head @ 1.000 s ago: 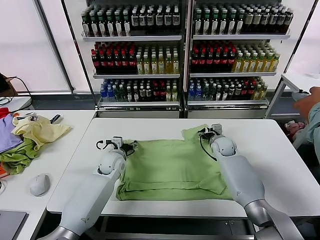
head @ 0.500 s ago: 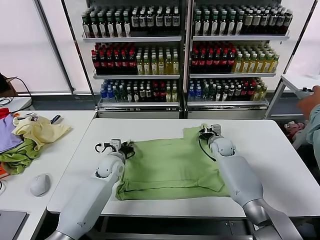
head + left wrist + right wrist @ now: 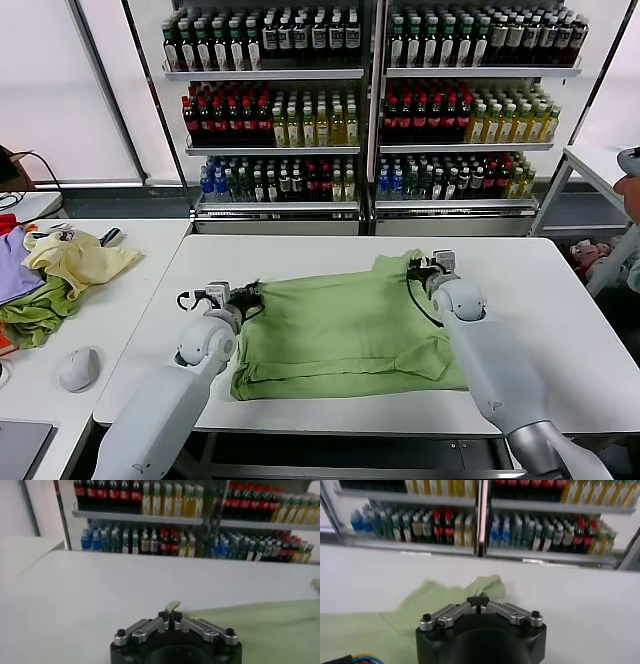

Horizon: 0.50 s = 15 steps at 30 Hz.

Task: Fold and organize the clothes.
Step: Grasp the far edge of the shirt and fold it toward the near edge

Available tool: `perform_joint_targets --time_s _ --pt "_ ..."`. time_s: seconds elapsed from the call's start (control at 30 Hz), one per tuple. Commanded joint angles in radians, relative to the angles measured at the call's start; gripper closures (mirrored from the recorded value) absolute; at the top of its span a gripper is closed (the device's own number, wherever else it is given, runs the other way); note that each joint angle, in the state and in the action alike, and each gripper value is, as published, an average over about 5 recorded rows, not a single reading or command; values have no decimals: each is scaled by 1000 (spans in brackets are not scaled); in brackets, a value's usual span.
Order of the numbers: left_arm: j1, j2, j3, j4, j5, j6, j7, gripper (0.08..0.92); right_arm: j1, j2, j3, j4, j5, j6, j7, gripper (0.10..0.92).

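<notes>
Next, my left gripper releases the far corner of the green shirt at its side edge (image 3: 249, 346), just past the folded lower part.
The light sage-green shirt (image 3: 345, 325) lies spread on the white table (image 3: 300, 255), its lower part folded up over the body. My left gripper (image 3: 248, 293) is shut on the shirt's far left corner; in the left wrist view a small tip of green cloth (image 3: 173, 605) sticks out between its closed fingers (image 3: 163, 615). My right gripper (image 3: 418, 266) is shut on the shirt's far right sleeve (image 3: 398, 266); in the right wrist view the sleeve (image 3: 470, 590) lies just beyond its closed fingers (image 3: 472, 601).
A side table on the left holds a pale yellow garment (image 3: 75, 260), darker olive cloth (image 3: 35, 315) and a grey mouse (image 3: 78, 368). Drink shelves (image 3: 370, 100) stand behind the table. A person's arm (image 3: 630, 190) shows at the far right edge.
Both grippers have shut on the shirt's far edge and lifted it off the table. The person at the right has pulled back.
</notes>
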Motion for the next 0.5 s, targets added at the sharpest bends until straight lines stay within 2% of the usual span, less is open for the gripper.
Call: perform_joint_targets --time_s 0.03,0.23,0.5 --pt "127 50 -48 -264 -37 -22 -1 902 -189 -108 64 347 41 -1 7 914" --pt "236 84 -72 -378 -41 5 -1 902 -340 -156 126 511 38 -11 15 914" --pt "355 113 -93 -448 -33 40 -2 902 -552 -191 247 637 29 -14 15 914"
